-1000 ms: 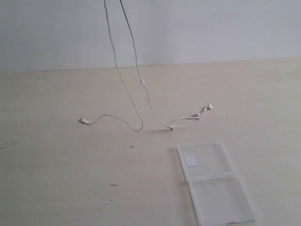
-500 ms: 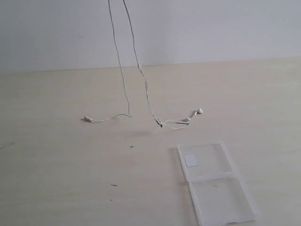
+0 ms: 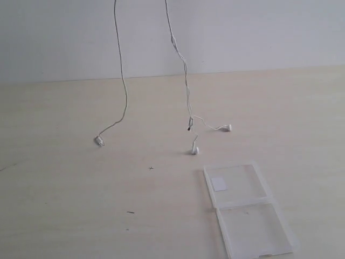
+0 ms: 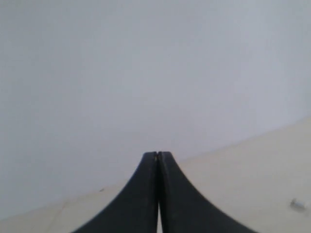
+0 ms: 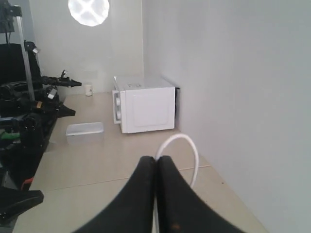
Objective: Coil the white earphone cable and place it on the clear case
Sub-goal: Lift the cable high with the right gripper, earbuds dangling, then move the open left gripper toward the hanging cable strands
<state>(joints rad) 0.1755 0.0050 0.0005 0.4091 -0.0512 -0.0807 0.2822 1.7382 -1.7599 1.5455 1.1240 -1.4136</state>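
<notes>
The plug strand is hanging apart from the earbud strand, so my left gripper will come back and grab both strands together midway down [image 3: 187, 86] before coiling.
The white earphone cable [image 3: 123, 81] hangs in two strands from above the exterior view's top edge. Its left strand ends at the plug [image 3: 99, 141] on the table. Its right strand carries the inline remote [image 3: 173, 40] and splits near the table into two earbuds [image 3: 228, 128] [image 3: 194, 150]. The clear case [image 3: 245, 210] lies open and flat at the front right, apart from the cable, sticker [image 3: 219, 184] on its far panel. Both grippers are outside the exterior view. My right gripper [image 5: 156, 158] is shut on a white cable loop [image 5: 193, 150]. My left gripper [image 4: 157, 153] is shut, nothing between its fingers.
The light wooden table [image 3: 64, 205] meets a white wall [image 3: 259, 32] at the back. The right wrist view shows a white microwave [image 5: 145, 103], a clear tub [image 5: 84, 132] and dark equipment [image 5: 24, 121] on another surface.
The two strands have spread apart at the top and the cable has risen. The slack loop left the table, the earbuds were drawn left and toward the front, and one now hangs by the split.
</notes>
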